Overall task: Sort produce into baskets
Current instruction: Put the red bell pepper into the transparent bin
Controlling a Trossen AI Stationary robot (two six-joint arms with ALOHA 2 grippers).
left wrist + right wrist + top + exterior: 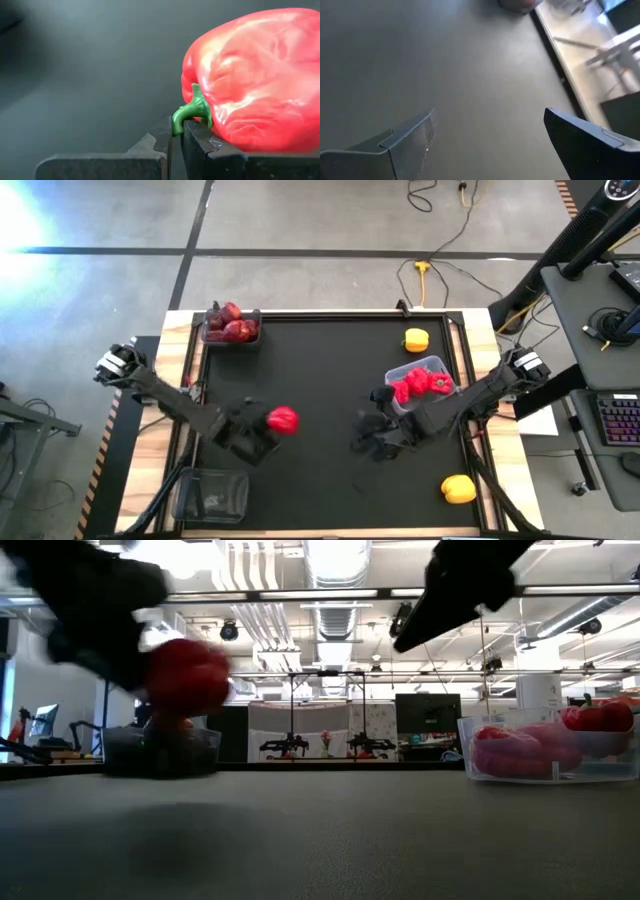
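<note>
My left gripper is going to put the red pepper down on the bare black table top close beside my right gripper (pixel 347 415).
My left gripper (pixel 262 427) is left of the table's middle, shut on a red bell pepper (pixel 283 420) that hangs above the table in the low view (pixel 185 675). My right gripper (pixel 368 435) is open and empty over the black table top, near a tub (pixel 432 366) of red peppers (pixel 418 386). A tub (pixel 250 337) at the far left holds maroon fruit (pixel 230 323). An empty tub (pixel 210 495) stands at the near left. Two yellow peppers lie on the table, one far right (pixel 416 339) and one near right (pixel 458 488). My left gripper pinches the red pepper's green stem (pixel 189 112) between its two nearly closed fingers. The pepper's body (pixel 260 80) lies to one side, against one finger (pixel 205 145). The pepper is lifted clear of the table.
The black table top has wooden side strips (pixel 180 330). The middle of the table (pixel 320 370) is bare. Cables lie on the floor beyond the far edge, and a desk with a keyboard (pixel 620 420) stands to the right.
</note>
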